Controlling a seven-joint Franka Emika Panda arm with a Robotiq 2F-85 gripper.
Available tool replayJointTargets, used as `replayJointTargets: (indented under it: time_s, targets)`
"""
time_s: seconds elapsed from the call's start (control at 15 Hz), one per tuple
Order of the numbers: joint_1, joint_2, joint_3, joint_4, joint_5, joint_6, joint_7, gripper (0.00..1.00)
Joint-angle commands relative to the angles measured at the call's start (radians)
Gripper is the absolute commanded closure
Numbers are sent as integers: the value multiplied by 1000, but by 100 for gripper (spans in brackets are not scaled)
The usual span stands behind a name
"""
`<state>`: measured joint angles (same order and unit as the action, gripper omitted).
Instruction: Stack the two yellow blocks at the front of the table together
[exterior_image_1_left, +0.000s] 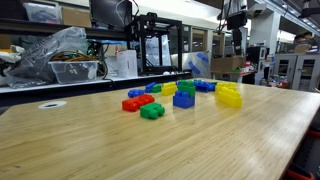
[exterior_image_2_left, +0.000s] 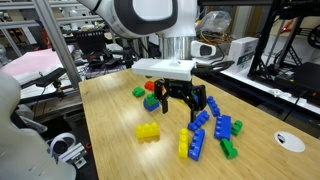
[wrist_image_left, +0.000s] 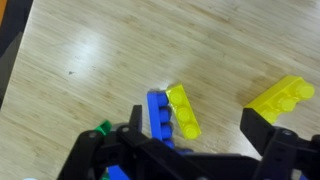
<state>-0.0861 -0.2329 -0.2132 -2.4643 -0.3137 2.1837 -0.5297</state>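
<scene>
Next, I grip the long sides of the yellow block (exterior_image_1_left: 225, 86) (wrist_image_left: 186, 120) that lies against the blue brick, and leave the lone yellow block lying.
Two yellow blocks lie on the table (exterior_image_2_left: 110, 115). One yellow block (exterior_image_2_left: 148, 131) lies alone; in the wrist view it is at the right (wrist_image_left: 282, 97). The other yellow block (exterior_image_2_left: 185, 143) lies against a blue brick (exterior_image_2_left: 197, 143); both also show in the wrist view, yellow (wrist_image_left: 183, 110) and blue (wrist_image_left: 157, 115). My gripper (exterior_image_2_left: 180, 101) hangs open and empty above the table, just behind the two yellow blocks. In the wrist view, the gripper's (wrist_image_left: 200, 135) fingers straddle the blue brick and the yellow block against it. In an exterior view the yellow blocks (exterior_image_1_left: 228, 95) overlap.
A cluster of blue (exterior_image_2_left: 215, 125), green (exterior_image_2_left: 229, 148) and red (exterior_image_2_left: 151, 103) bricks lies by the gripper, with a smaller yellow brick (exterior_image_1_left: 168, 88) among them. A white disc (exterior_image_2_left: 289, 142) lies near the table edge. Shelves and lab clutter stand behind the table.
</scene>
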Motion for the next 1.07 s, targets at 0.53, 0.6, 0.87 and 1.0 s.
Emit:
replayJointTargets:
  time_s: [0.53, 0.6, 0.87, 1.0]
  targets:
    - [-20, 158, -6, -40, 68, 242, -224, 0]
    - [-22, 173, -3, -38, 82, 257, -239, 0]
    - [-29, 234, 8, -28, 120, 305, -284, 0]
    - [-32, 259, 15, -24, 118, 321, -295, 0]
